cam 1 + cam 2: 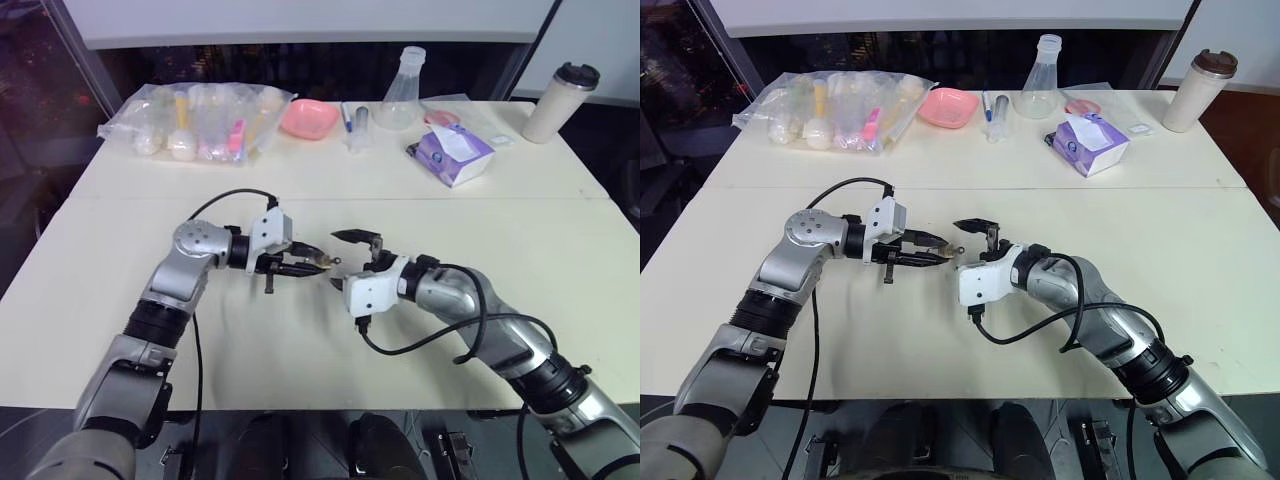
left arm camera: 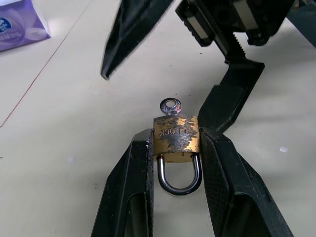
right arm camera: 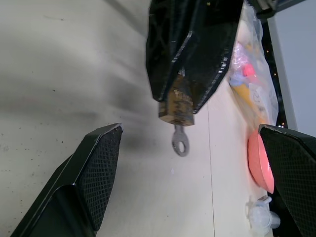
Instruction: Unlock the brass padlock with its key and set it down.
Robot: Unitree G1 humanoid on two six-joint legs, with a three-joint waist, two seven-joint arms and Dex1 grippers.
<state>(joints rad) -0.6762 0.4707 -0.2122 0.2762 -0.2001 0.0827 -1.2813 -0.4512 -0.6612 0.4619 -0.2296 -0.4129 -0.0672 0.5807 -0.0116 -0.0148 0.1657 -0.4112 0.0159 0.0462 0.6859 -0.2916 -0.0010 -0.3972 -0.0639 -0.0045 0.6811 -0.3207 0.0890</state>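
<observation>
I should turn my right gripper first, since the key's thin edges face that gripper's fingers, then close and pinch it by its flat sides (image 3: 180,135).
My left gripper (image 1: 316,263) is shut on the brass padlock (image 2: 175,138), a small worn brass body pinched between its two fingers above the middle of the cream table (image 1: 300,340). The silvery shackle (image 2: 179,180) points back toward the wrist. A small silver key (image 2: 169,106) sticks out of the padlock's far end. My right gripper (image 1: 347,260) faces it from the right, open wide, its fingertips on either side of the key (image 3: 180,142) and apart from it. Padlock and key hang clear of the tabletop.
Along the far edge of the table lie a clear plastic bag of items (image 1: 195,120), a pink bowl (image 1: 308,118), a glass flask (image 1: 400,90), a purple tissue pack (image 1: 452,155) and a lidded tumbler (image 1: 560,100). A seam (image 1: 120,197) crosses the table behind the grippers.
</observation>
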